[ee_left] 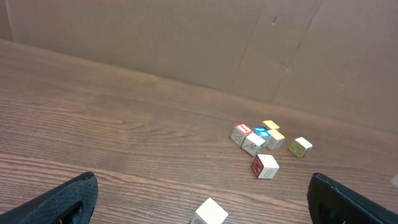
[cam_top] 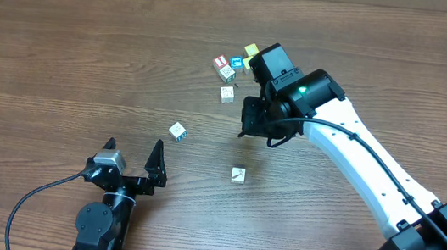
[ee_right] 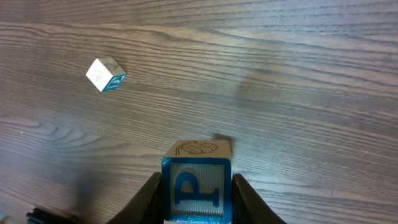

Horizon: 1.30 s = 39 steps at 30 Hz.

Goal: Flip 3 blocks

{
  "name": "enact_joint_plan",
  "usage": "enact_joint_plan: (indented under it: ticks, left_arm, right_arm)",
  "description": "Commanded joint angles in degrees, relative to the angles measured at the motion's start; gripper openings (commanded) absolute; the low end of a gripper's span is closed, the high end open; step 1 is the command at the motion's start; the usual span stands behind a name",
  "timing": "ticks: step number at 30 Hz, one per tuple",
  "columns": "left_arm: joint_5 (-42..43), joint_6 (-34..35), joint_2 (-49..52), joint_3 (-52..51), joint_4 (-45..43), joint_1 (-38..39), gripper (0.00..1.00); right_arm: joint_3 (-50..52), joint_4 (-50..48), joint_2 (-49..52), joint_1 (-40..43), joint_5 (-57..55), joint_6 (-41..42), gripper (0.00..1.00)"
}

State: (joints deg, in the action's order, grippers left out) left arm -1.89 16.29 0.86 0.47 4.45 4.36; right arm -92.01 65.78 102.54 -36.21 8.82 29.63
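Next, my right gripper puts the "P" block down on the bare table (cam_top: pixel 204 179) between my left gripper and the front cream block.
My right gripper (ee_right: pixel 195 194) is shut on a block (ee_right: pixel 196 184) with a blue-and-white "P" face and a pale top with a drawn picture, held well above the table. In the overhead view this gripper (cam_top: pixel 256 127) is at mid-table and hides the held block. A pale cream block (cam_top: pixel 177 130) with a blue side lies to its left, seen also in the right wrist view (ee_right: pixel 105 74). Another cream block (cam_top: pixel 238 175) lies nearer the front. My left gripper (cam_top: pixel 133 155) stands open and empty at the front left; the cream block (ee_left: pixel 210 213) lies on the table, just ahead.
A cluster of small cubes (cam_top: pixel 233 63) sits at the back: red-faced, blue-faced and yellow ones, with a cream cube (cam_top: pixel 226 94) just in front. The left wrist view shows a red-sided cube (ee_left: pixel 265 166), a yellow cube (ee_left: pixel 300 147) and a cardboard wall (ee_left: pixel 186 37) behind the table.
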Motion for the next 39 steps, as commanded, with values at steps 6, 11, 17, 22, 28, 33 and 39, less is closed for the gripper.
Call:
enact_joint_plan:
  ticks: [6,11,17,22,28,33,39]
  left_arm:
    - [0.44,-0.87,-0.61,-0.20,-0.11,-0.26,0.99]
    - [0.44,-0.87,-0.61,-0.20,-0.11,-0.26,1.00]
    - [0.44,-0.87,-0.61,-0.20,-0.11,-0.26,1.00]
    - [0.44,-0.90,-0.61,-0.20,-0.11,-0.26,1.00]
    - [0.46,-0.90,-0.61,-0.20,-0.11,-0.26,1.00]
    - [0.46,-0.87,-0.61,-0.20,-0.11,-0.26,1.00]
    - [0.44,-0.90,-0.61,-0.20,-0.11,-0.26,1.00]
  right_arm:
    - [4.00,-3.32,-0.59,-5.57,-1.75,6.62,0.23]
    - [9.84,-9.20,-0.57,-9.73,-4.96,12.74,0.23]
    - [16.52,-17.97,-0.44,-14.93,-7.85,16.22,0.23]
    - [20.04,-22.21,-0.31,-18.38,-13.07,18.88,0.23]
    - [20.33,-25.49,0.33,-21.66,-16.98,18.86,0.23]
    - [20.33,-26.93,2.89,-24.72,-22.08,20.04,0.23]
    - [20.33,-27.39,5.55,-25.18,-22.05,20.17,0.28]
